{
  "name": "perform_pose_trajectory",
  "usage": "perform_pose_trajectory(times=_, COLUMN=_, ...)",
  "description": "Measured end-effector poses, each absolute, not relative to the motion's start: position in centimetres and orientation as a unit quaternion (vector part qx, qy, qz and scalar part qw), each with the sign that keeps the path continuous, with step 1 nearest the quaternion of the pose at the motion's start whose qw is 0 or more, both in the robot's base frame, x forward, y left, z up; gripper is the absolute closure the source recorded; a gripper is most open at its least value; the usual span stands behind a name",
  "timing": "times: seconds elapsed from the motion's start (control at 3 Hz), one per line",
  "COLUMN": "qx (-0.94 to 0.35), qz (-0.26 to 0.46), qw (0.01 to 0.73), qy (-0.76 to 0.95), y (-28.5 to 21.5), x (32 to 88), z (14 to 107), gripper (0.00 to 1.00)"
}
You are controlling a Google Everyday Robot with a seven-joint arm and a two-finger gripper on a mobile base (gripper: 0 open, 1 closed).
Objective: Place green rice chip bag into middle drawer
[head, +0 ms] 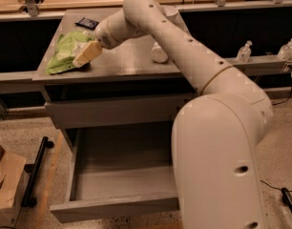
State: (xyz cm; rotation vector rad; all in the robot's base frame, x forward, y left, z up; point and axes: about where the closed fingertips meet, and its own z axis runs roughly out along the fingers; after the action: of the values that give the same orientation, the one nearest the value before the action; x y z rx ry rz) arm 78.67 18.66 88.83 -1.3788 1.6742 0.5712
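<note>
I should close my gripper on the edge point(85, 61) of the green rice chip bag that faces the white bottle.
The green rice chip bag point(66, 51) lies on the grey cabinet top point(122, 63) at its left side. My gripper point(86, 54), with tan fingers, reaches from the right and sits at the bag's right edge, over its near corner. The middle drawer point(119, 185) stands pulled open below, its flat grey bottom bare; my arm hides its right part.
A white bottle point(159, 52) stands on the top to the right of my gripper. A small dark object point(87, 23) lies at the back left. A closed grey drawer front point(112, 111) sits above the open drawer. A cardboard box point(5, 182) is on the floor at left.
</note>
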Motion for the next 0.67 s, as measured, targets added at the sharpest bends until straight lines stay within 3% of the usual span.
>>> perform_pose_trajectory(times=0.67, qx=-0.537, qz=0.255, qw=0.413, qy=0.690, y=22.6, x=79.4, z=85.9, gripper=0.00)
